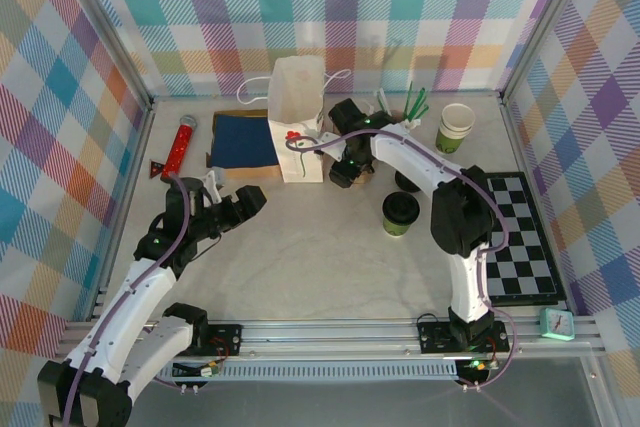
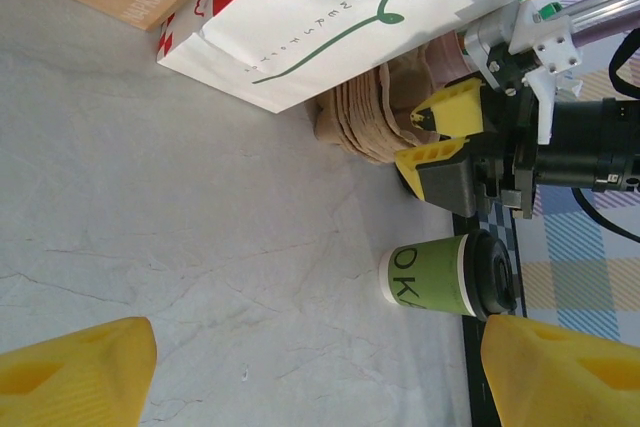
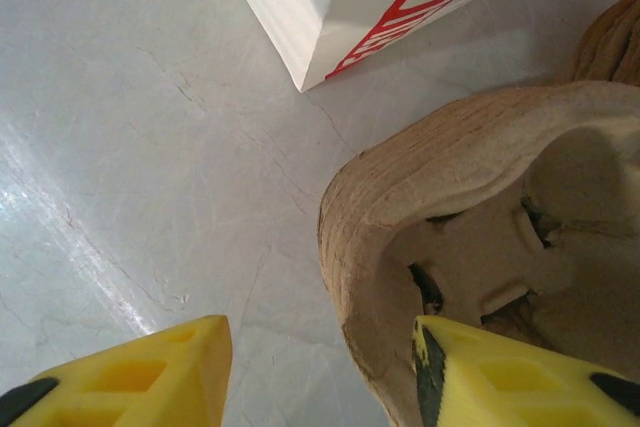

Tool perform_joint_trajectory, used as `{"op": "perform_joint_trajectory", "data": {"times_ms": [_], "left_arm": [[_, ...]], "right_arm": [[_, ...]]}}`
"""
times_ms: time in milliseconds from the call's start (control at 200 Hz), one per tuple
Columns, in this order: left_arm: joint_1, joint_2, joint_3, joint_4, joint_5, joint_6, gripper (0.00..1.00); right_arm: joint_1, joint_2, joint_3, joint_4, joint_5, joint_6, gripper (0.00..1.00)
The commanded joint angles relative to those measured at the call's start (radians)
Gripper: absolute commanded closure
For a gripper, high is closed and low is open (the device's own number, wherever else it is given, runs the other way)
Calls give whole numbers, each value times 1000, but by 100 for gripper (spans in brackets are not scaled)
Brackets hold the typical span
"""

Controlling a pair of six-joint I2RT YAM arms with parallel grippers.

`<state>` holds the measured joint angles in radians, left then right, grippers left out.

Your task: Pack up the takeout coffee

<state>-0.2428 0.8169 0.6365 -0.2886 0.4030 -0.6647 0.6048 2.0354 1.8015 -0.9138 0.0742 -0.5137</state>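
My right fingers straddle the tightly nested carrier stack's side, so next I pinch only the top carrier's rim point(image 3: 366, 322) and lift that carrier off.
The takeout coffee point(image 1: 401, 213), a green cup with a black lid, stands upright on the table right of centre; the left wrist view has it point(image 2: 440, 277) ahead of my fingers. My left gripper point(image 1: 247, 203) point(image 2: 320, 377) hovers open over bare table, well left of the cup. A stack of brown pulp carriers point(image 2: 365, 117) point(image 3: 470, 197) sits beside the white paper bag point(image 1: 300, 132). My right gripper point(image 1: 350, 167) point(image 3: 325, 377) is down at that stack, jaws apart and straddling the top carrier's rim: one finger inside a pocket, the other outside over the table.
A taller stack of green-and-white cups point(image 1: 456, 127) stands at the back right by a holder of green stirrers point(image 1: 412, 102). A checkered mat point(image 1: 520, 237) lies along the right. A blue pad point(image 1: 245, 140) and a red tool point(image 1: 180, 147) lie left of the bag.
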Motion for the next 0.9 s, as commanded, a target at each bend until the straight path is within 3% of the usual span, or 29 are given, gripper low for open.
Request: {"op": "perform_joint_trajectory", "data": {"times_ms": [0,625,895], "left_arm": [[17,-1,3,-2,17,14,16],[28,3,9,-4,20,17,17],[30,3,17,-6,17,19,17]], "right_arm": [[6,14,27,-10,13,-13,52],[13,-3,27,-1,28,-13,90],[19,-44,0,46,49,-10,95]]}}
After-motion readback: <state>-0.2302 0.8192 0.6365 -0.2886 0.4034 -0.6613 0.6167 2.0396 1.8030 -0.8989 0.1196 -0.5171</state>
